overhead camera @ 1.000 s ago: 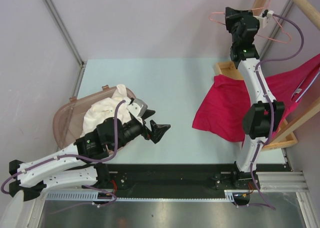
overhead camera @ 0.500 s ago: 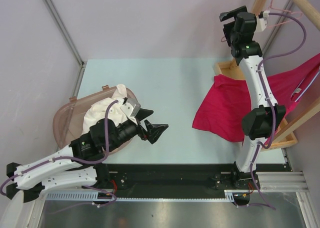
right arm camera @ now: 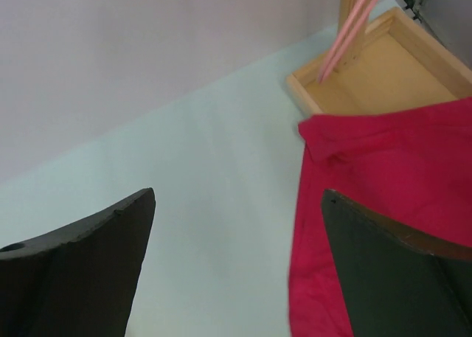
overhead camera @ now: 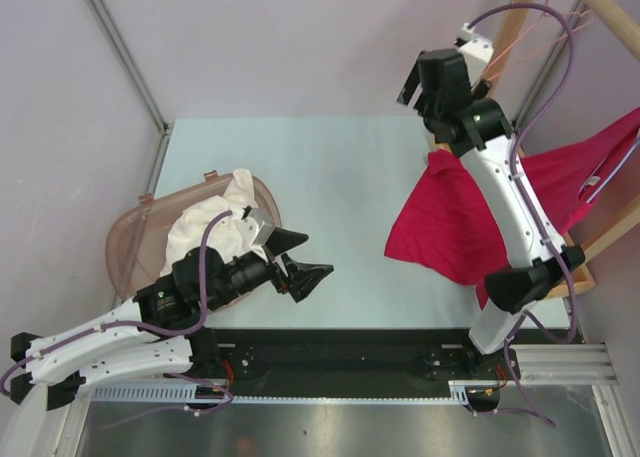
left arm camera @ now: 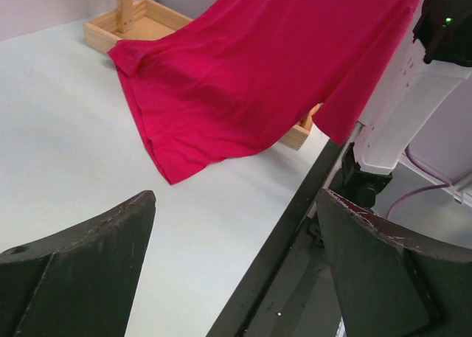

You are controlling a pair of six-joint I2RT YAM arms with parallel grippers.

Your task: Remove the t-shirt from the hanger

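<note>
The robot's right gripper will next move to the blue hanger's sloping arm (overhead camera: 612, 174), at the spot where it comes out of the red t-shirt, and close there.
The red t-shirt (overhead camera: 450, 217) drapes from the wooden rack at the right down onto the table, and fills the top of the left wrist view (left arm camera: 251, 71). The thin pink hanger (overhead camera: 548, 35) hangs bare by the rack's post, above the shirt; its wires (right arm camera: 352, 29) show in the right wrist view over the shirt's edge (right arm camera: 391, 175). My right gripper (overhead camera: 425, 77) is raised near the rack, open and empty (right arm camera: 240, 195). My left gripper (overhead camera: 300, 264) hovers high over the table's near left, open and empty (left arm camera: 236, 197).
A brown basket (overhead camera: 125, 242) holding white cloth (overhead camera: 205, 227) sits at the left table edge behind the left arm. The rack's wooden base tray (right arm camera: 383, 71) and its post (overhead camera: 525, 2) stand at the back right. The right arm's base (left arm camera: 398, 130) is in front of the shirt.
My right gripper opened and let go of the pink hanger, then swung left and down away from the rack. The left arm shifted slightly toward the near edge.
</note>
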